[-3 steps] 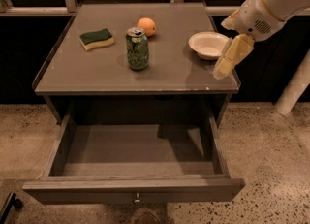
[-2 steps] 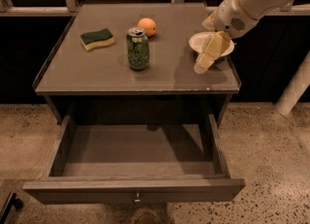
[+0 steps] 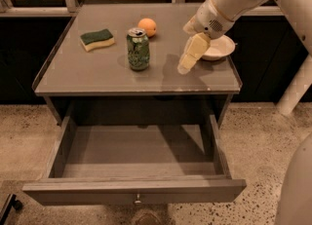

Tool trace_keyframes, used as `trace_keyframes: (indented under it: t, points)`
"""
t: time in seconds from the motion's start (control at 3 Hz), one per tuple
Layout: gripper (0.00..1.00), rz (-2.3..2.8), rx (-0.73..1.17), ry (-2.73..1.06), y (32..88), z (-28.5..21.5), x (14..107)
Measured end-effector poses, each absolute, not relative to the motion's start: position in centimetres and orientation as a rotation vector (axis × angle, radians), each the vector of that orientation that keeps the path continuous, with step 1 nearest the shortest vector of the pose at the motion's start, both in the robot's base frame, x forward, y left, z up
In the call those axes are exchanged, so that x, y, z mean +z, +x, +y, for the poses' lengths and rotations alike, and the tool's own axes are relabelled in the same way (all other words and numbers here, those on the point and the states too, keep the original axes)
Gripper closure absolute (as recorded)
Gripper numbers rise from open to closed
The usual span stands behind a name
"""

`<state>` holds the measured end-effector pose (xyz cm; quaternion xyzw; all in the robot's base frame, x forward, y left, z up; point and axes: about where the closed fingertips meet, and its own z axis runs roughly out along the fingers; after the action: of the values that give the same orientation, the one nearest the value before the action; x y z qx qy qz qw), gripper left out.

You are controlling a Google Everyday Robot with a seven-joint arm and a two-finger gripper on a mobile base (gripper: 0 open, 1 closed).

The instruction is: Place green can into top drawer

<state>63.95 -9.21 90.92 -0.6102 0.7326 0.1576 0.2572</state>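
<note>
The green can will be gripped next: my gripper should go to the green can's lower half (image 3: 140, 57), well below its silver top, and close there.
The green can (image 3: 138, 48) stands upright near the middle of the grey table top (image 3: 97, 73), silver top up. The top drawer (image 3: 136, 190) is pulled out wide below the table, its inside bare, with a small round knob (image 3: 138, 200) on its front panel. My gripper (image 3: 185, 66) hangs over the table to the right of the can, about a hand's width away, pointing down and left. It holds nothing.
An orange fruit (image 3: 147, 27) sits just behind the can. A green and yellow sponge (image 3: 97, 39) lies at the back left. A white bowl (image 3: 218, 47) stands at the right edge, partly behind my arm. The floor is speckled.
My gripper has moved left across the table, from in front of the white bowl toward the green can. The can and drawer have not moved.
</note>
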Motion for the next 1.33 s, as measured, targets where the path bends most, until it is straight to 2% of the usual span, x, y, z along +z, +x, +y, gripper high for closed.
trace_keyframes:
  t: [0.33,1.33]
  points:
    - [0.0,1.98,0.445,-1.607,64.0,-9.0,90.5]
    - [0.0,1.931,0.48,-1.527,68.3,-1.7,88.0]
